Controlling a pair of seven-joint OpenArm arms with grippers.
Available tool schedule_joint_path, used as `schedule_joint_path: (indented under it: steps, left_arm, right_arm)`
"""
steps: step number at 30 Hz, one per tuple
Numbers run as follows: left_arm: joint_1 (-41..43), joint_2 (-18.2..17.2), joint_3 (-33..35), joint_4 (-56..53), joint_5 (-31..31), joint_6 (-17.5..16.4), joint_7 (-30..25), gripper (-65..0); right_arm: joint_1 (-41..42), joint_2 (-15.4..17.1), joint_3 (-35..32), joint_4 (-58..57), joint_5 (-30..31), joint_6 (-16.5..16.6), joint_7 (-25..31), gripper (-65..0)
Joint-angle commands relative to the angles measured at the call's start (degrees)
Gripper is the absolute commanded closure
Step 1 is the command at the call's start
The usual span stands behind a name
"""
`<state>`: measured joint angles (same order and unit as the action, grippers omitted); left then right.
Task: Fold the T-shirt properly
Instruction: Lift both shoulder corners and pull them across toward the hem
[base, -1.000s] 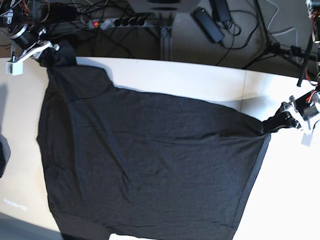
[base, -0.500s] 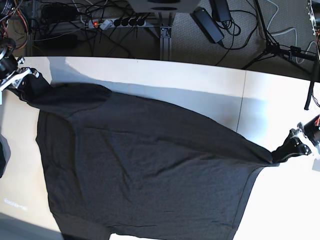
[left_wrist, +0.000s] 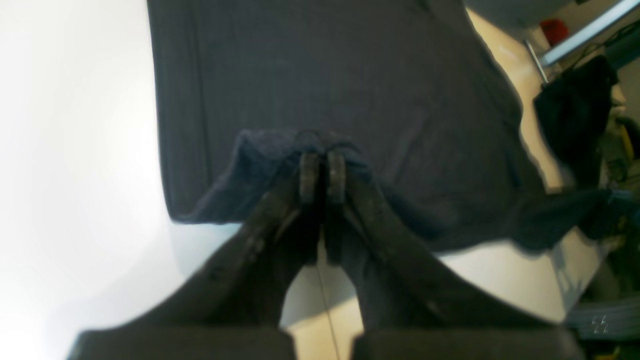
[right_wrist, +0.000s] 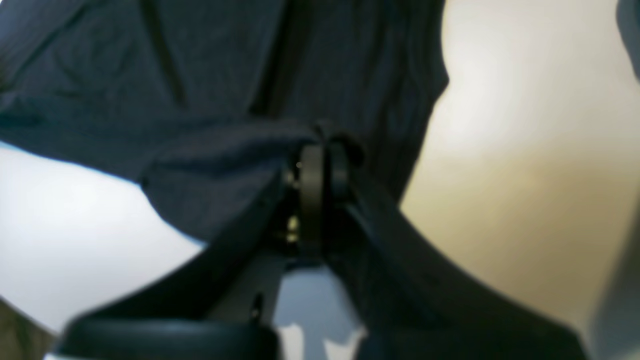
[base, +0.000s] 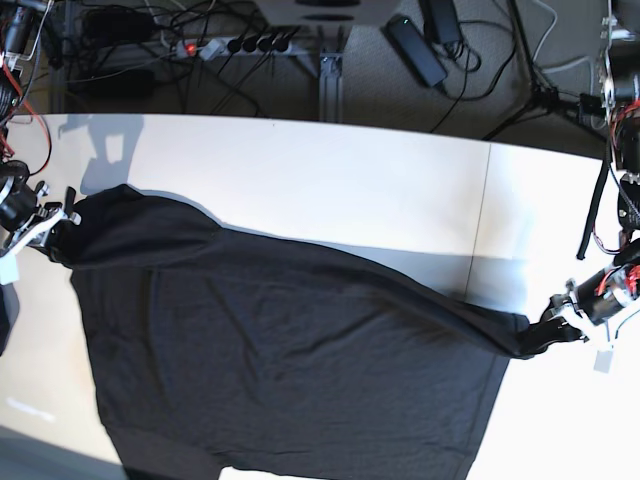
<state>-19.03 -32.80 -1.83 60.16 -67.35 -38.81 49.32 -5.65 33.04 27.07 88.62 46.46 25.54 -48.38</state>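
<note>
The very corner of the T-shirt's folded part is pinched in my left gripper, so that gripper should grip both layers further in before I drag (base: 486, 346) the T-shirt further back.
The dark charcoal T-shirt (base: 290, 360) lies spread over the white table (base: 330, 180), plain side up, running off the front edge. My left gripper (base: 552, 334) is shut on a bunched corner of the shirt at the right. In the left wrist view the left gripper (left_wrist: 322, 172) pinches a fold of the T-shirt (left_wrist: 325, 75). My right gripper (base: 58, 228) is shut on the shirt's far-left corner. In the right wrist view the right gripper (right_wrist: 318, 172) clamps gathered fabric of the T-shirt (right_wrist: 215, 65). The print is hidden.
A power strip (base: 235, 44), cables and a black adapter (base: 416, 48) lie on the floor behind the table. A stand's legs (base: 545, 95) are at the back right. A seam (base: 481, 215) crosses the table on the right.
Both grippers have moved toward the table's front, dragging the shirt's back edge with them. The back edge now hangs lower and the cloth lies flatter.
</note>
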Motion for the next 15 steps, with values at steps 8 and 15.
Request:
schedule_joint_path:
  steps: [8,15]
  left_arm:
    - [-6.64,-1.01,-0.33,-5.68,1.75,-1.19,-3.1,0.0]
    - [-7.63,-0.57,0.11,-7.93,6.84,-1.19,-7.3,0.0]
  right_arm:
    - [15.3,1.42,-5.01,-11.3,-0.79,3.74,1.22,0.0]
    - [26.86,1.36,-13.18,-21.2,-2.36,3.69,1.25,0.0]
